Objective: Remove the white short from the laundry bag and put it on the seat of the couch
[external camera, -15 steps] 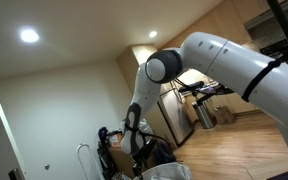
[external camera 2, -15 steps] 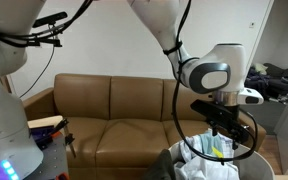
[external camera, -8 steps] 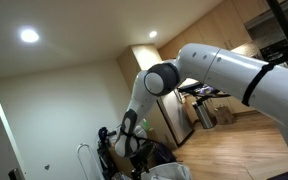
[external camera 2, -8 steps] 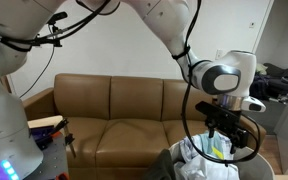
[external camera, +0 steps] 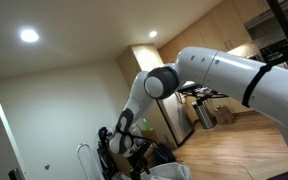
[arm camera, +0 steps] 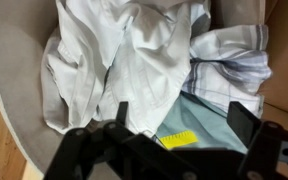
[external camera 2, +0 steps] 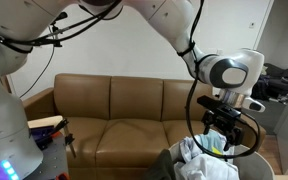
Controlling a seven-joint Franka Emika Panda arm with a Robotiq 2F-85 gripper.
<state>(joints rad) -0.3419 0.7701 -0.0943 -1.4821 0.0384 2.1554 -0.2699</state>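
The white short inside the grey laundry bag should be taken hold of by my gripper by its side [external camera: 166, 170] [arm camera: 178, 55] next to the checked cloth.
In the wrist view I look straight down into the grey laundry bag [arm camera: 19, 120]. A crumpled white garment, the white short [arm camera: 134, 55], fills its upper middle. My gripper [arm camera: 179, 112] is open, with its two dark fingers spread just above the clothes [external camera 2: 166, 160] and nothing between them. In an exterior view the gripper [external camera 2: 222, 125] hangs over the bag and the white clothes [external camera 2: 199, 160], in front of the brown leather couch [external camera 2: 104, 115]. The couch seat [external camera 2: 114, 132] is bare. In an exterior view only the arm [external camera: 174, 80] shows plainly.
A white and grey checked cloth [arm camera: 229, 55] lies at the bag's right side. A pale teal garment [arm camera: 199, 115] with a yellow tag [arm camera: 179, 140] lies under the gripper. Wooden floor [arm camera: 4, 165] shows beside the bag. Dark clutter [external camera 2: 284, 82] stands to the couch's right.
The arm has swung a little to the right over the bag and lowered slightly toward the clothes. The clothes have not moved.
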